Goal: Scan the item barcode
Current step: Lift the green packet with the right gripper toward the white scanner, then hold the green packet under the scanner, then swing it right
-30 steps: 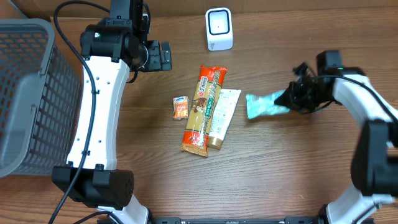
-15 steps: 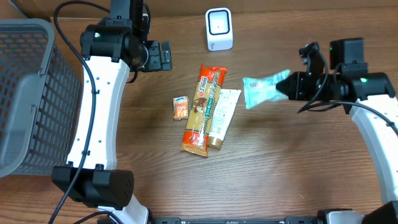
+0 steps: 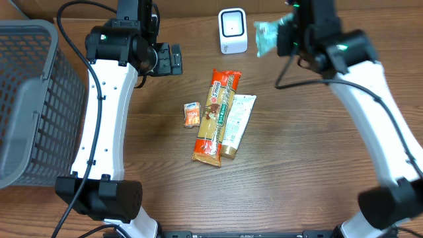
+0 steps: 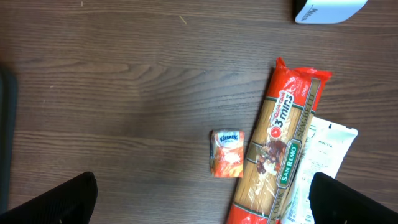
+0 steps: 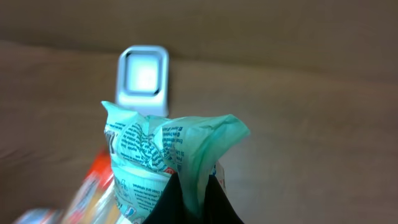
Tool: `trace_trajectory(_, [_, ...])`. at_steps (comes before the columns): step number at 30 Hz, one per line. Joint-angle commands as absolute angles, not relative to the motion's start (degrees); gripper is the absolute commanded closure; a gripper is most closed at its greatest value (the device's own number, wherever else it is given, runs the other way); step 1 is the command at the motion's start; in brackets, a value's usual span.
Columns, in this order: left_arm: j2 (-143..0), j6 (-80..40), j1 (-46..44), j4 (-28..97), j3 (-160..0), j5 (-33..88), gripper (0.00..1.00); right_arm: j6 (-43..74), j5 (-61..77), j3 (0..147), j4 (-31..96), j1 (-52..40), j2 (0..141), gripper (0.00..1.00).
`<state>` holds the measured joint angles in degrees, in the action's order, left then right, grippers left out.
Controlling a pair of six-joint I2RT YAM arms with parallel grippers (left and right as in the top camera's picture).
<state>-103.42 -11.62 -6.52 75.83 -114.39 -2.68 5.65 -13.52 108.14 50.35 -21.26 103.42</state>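
Note:
My right gripper is to set down the pale-green packet. I need to place it on the bare wood (image 3: pixel 353 115) well past the white tube, opposite the basket.
A crumpled pale-green packet (image 3: pixel 266 36) hangs in the air just right of the white barcode scanner (image 3: pixel 232 30) at the back of the table. My right gripper (image 3: pixel 285 38) is shut on it. The right wrist view shows the packet (image 5: pixel 168 155) pinched between the black fingers of the right gripper (image 5: pixel 196 200), with the scanner (image 5: pixel 143 81) straight behind it, its window facing the camera. My left gripper (image 3: pixel 168 59) is open at the back left, holding nothing. In the left wrist view the left gripper (image 4: pixel 202 202) hovers above the wood with its fingertips (image 4: pixel 57 199) far apart.
A red spaghetti pack (image 3: pixel 217 116), a white tube (image 3: pixel 236 125) and a small orange tissue pack (image 3: pixel 192 114) lie mid-table. A grey mesh basket (image 3: pixel 26 99) stands at the left edge.
The right arm has lifted the green packet and swung it from the right side of the table up and back to beside the scanner. The left arm has not moved.

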Motion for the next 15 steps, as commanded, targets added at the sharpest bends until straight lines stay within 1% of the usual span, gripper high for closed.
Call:
trace_trajectory(1, [-103.9, -12.0, -6.4, 75.9, -114.2, -3.4, 0.00, -5.1, -27.9, 109.1, 41.2, -23.2, 108.2, 0.96])
trace_trajectory(4, [-103.9, -12.0, -6.5, 75.9, -114.2, -3.4, 0.00, -13.3, -32.1, 109.1, 31.6, -24.4, 111.2, 0.96])
trace_trajectory(7, [-103.9, -12.0, -6.5, 75.9, -114.2, -3.4, 0.00, -22.3, -32.3, 109.1, 23.6, -24.7, 114.3, 0.97])
trace_trajectory(15, [-103.9, -12.0, -6.4, 75.9, -114.2, -3.4, 0.00, -40.5, -33.5, 109.1, 8.3, -27.7, 124.5, 0.96])
